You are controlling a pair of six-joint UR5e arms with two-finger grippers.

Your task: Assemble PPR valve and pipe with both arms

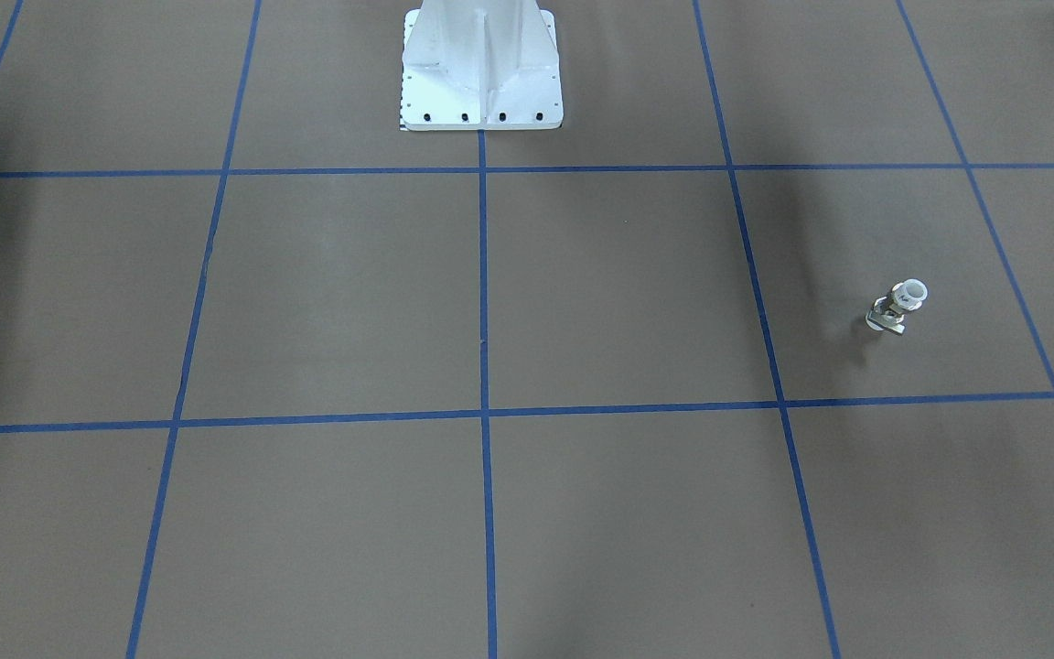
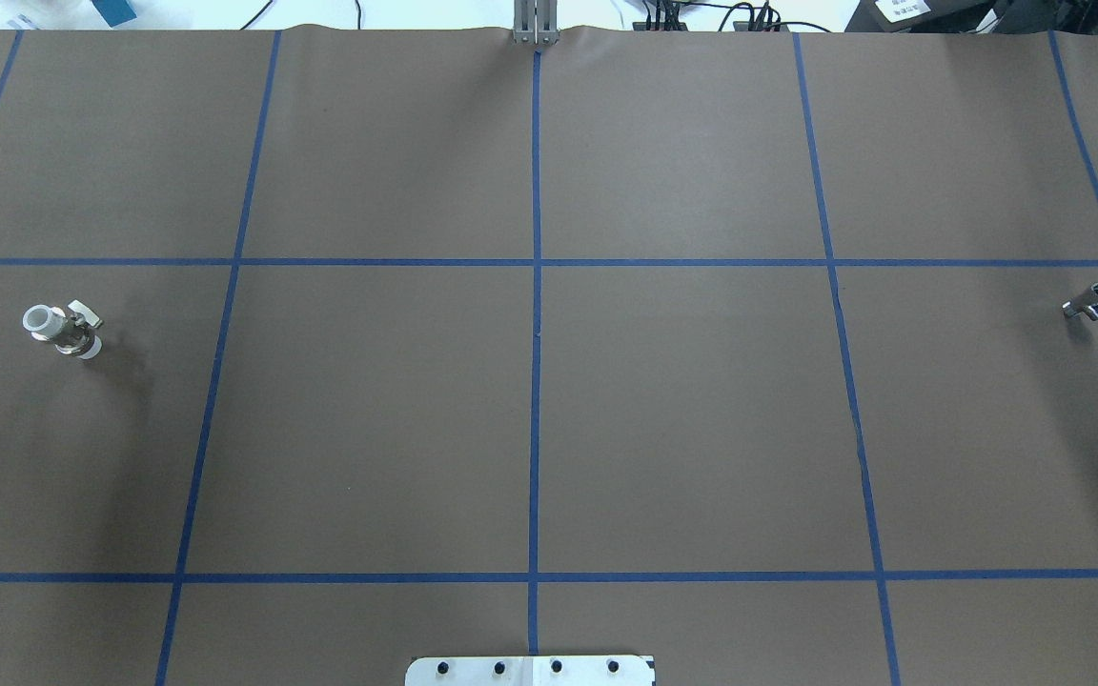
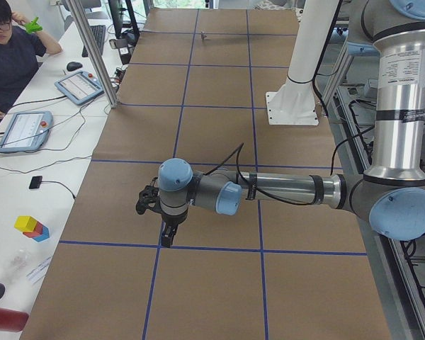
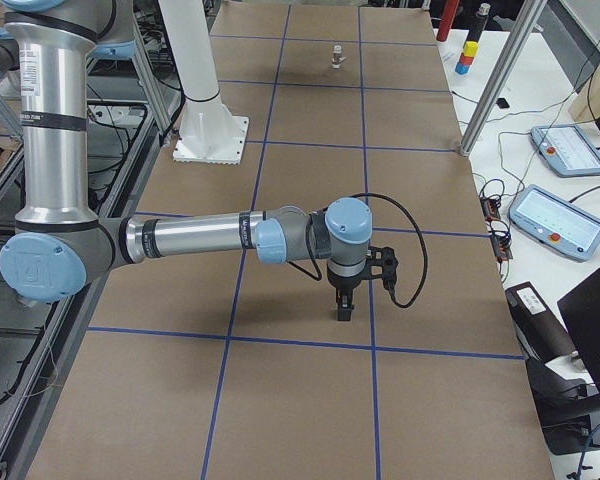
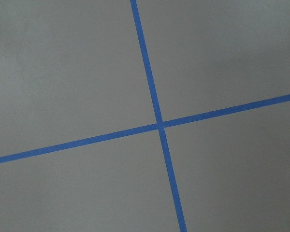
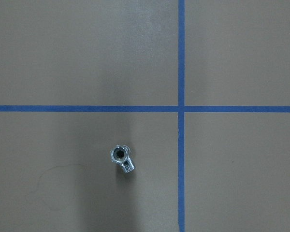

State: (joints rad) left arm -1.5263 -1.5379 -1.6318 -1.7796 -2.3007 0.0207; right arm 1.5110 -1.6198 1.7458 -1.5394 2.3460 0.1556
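Note:
The robot's left gripper will next move to the white collar [image 1: 908, 293] at the top of the PPR valve, above the valve's silvery body, and close there.
The PPR valve [image 1: 898, 307], a white collar on a silvery body, stands on the brown table. It is at the far left of the overhead view [image 2: 63, 329] and far off in the exterior right view [image 4: 337, 58]. The pipe [image 2: 1087, 303], a small silvery-grey stub with a dark bore, stands at the far right. It shows from above in the right wrist view [image 6: 121, 158]. The left gripper [image 3: 167, 237] and right gripper [image 4: 344, 310] point down high over the table. They show only in the side views, so I cannot tell if they are open or shut.
The white bolted pedestal [image 1: 481, 82] stands at the robot's edge of the table. Blue tape lines [image 5: 158, 124] divide the brown surface. An operator [image 3: 7, 49] sits at a side desk with tablets. A metal post [image 4: 490, 90] stands at the table's far side.

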